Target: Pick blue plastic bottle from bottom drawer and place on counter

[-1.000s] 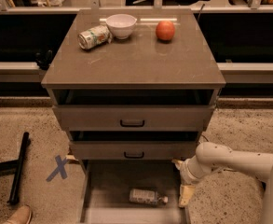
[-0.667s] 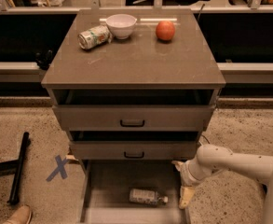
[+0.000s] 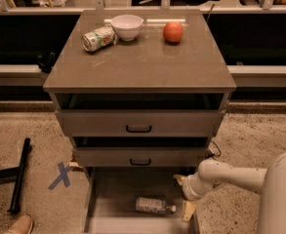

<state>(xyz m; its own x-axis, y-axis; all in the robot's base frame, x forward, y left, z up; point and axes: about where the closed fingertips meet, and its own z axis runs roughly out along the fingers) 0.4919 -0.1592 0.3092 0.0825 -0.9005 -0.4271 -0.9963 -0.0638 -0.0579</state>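
Next, my gripper needs to go to the cap end [image 3: 166,206] of the blue plastic bottle in the open bottom drawer and close there.
The clear plastic bottle [image 3: 153,204] lies on its side on the floor of the open bottom drawer [image 3: 114,195], cap pointing right. My gripper [image 3: 187,189] is at the end of the white arm that reaches in from the right. It hangs over the drawer's right edge, just up and right of the bottle's cap and apart from it. The counter [image 3: 142,65] is the cabinet's flat grey-brown top.
On the counter stand a dented green-and-white can [image 3: 98,37], a white bowl [image 3: 127,26] and an orange-red fruit [image 3: 173,31]. The two upper drawers [image 3: 138,124] are slightly open. A black bar [image 3: 19,174], a blue X mark [image 3: 60,175] and a shoe [image 3: 16,225] are on the floor at left.
The arm's end has sunk slightly lower and left toward the drawer. The bottle has not moved.
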